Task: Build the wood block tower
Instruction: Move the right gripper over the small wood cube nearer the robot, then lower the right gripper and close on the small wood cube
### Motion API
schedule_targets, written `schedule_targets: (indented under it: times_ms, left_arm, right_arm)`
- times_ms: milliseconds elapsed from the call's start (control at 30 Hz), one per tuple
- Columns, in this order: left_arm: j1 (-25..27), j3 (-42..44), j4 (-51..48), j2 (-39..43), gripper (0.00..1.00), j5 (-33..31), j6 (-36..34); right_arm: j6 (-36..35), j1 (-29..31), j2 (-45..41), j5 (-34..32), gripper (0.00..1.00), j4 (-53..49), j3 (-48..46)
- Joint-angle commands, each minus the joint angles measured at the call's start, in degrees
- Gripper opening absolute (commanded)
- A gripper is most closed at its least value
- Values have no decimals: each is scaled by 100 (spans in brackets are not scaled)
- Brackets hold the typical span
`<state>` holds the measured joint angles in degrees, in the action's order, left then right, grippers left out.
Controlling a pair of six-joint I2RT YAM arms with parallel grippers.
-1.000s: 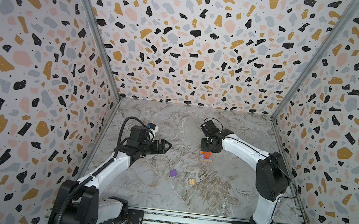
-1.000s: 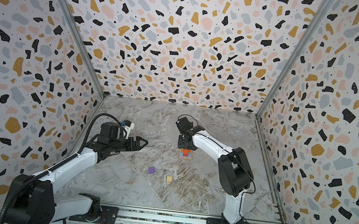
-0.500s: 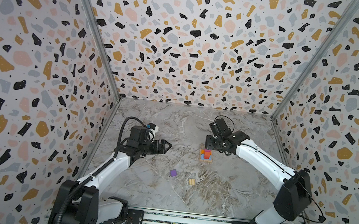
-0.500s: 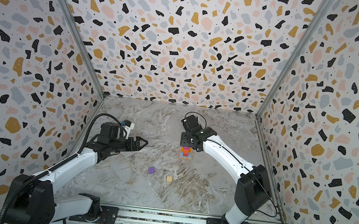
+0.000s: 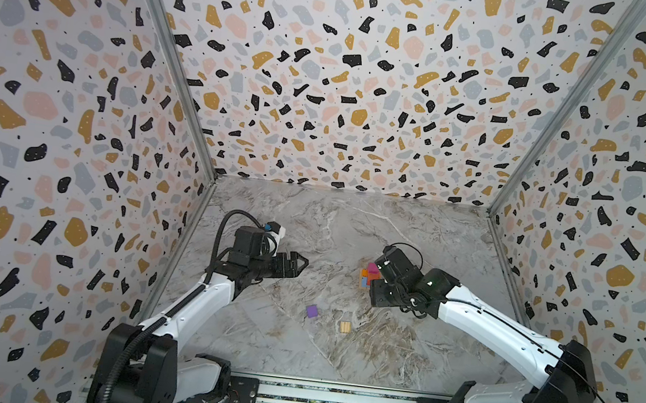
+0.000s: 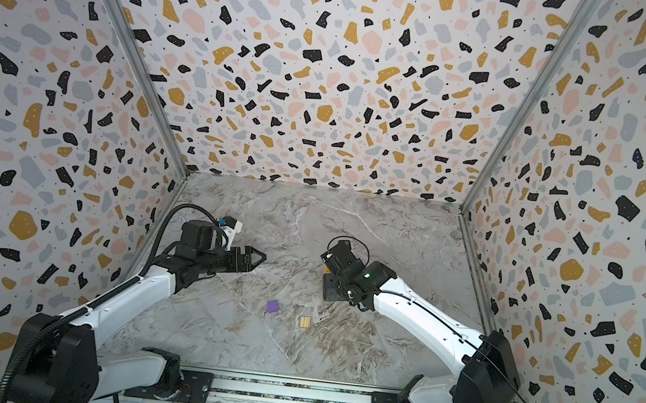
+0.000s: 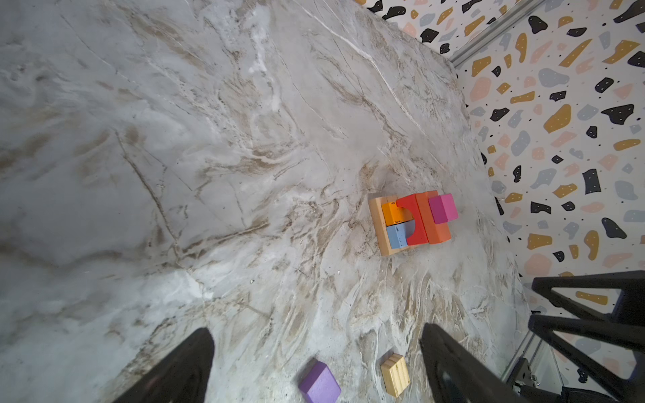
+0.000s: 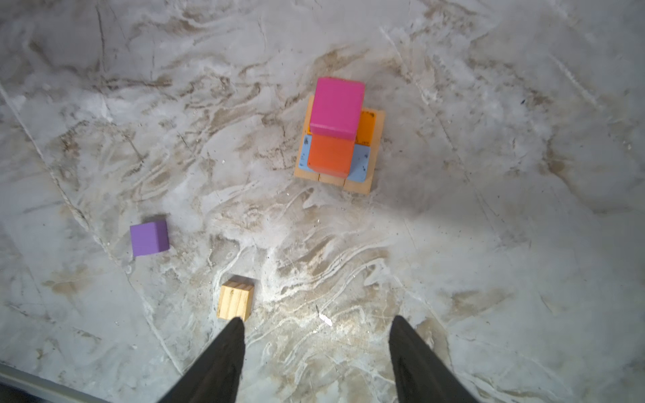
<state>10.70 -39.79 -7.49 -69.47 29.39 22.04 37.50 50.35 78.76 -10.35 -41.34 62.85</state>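
Next, my right gripper needs to go to the small tan block beside the purple cube and close on the tan block's long sides (image 5: pixel 344 327) (image 8: pixel 235 300).
The tower (image 5: pixel 367 276) stands mid-table: a tan plank base, an orange and a blue block, a red arch, an orange-red block and a pink block on top (image 8: pixel 336 104). It shows whole in the left wrist view (image 7: pixel 413 223). In a top view my right arm hides all but an orange sliver of the tower (image 6: pixel 327 270). A loose purple cube (image 5: pixel 312 311) (image 8: pixel 149 239) lies on the table nearer the front. My right gripper (image 5: pixel 378 296) (image 8: pixel 317 319) hovers open and empty just right of the tower. My left gripper (image 5: pixel 302 265) (image 7: pixel 316 331) hangs open and empty, well left of it.
A small tan block (image 5: pixel 345 327) (image 8: pixel 235 301) (image 7: pixel 395 375) lies beside the purple cube (image 6: pixel 273 306) (image 7: pixel 319 383). Speckled walls (image 5: pixel 69 138) enclose the marble table (image 5: pixel 352 223) on three sides. A metal rail (image 5: pixel 330 398) carrying both arm bases runs along the front.
My right gripper has drawn back from over the tower and risen, its jaws spreading wider; the arm's elbow swung out to the right. The left arm has not moved.
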Motion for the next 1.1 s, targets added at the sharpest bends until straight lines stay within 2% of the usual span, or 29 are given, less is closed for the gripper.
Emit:
schedule_targets:
  times_ms: [0, 167, 367, 533, 1067]
  left_arm:
    - [33, -99, 89, 4, 94, -21, -51]
    - [37, -108, 83, -5, 94, -33, -51]
    - [36, -108, 74, -5, 94, -46, -60]
    - [30, -101, 79, 5, 94, -33, -60]
    - [30, -90, 81, 14, 94, -37, -51]
  right_arm:
    - [460, 420, -123, -2, 65, 108, -179]
    - [874, 891, 230, 48, 65, 466, -321]
    - [1037, 1205, 800, 58, 61, 686, -255]
    - [1106, 1316, 1134, 170, 54, 1073, -368]
    - [1103, 1427, 2026, 149, 51, 1199, -151]
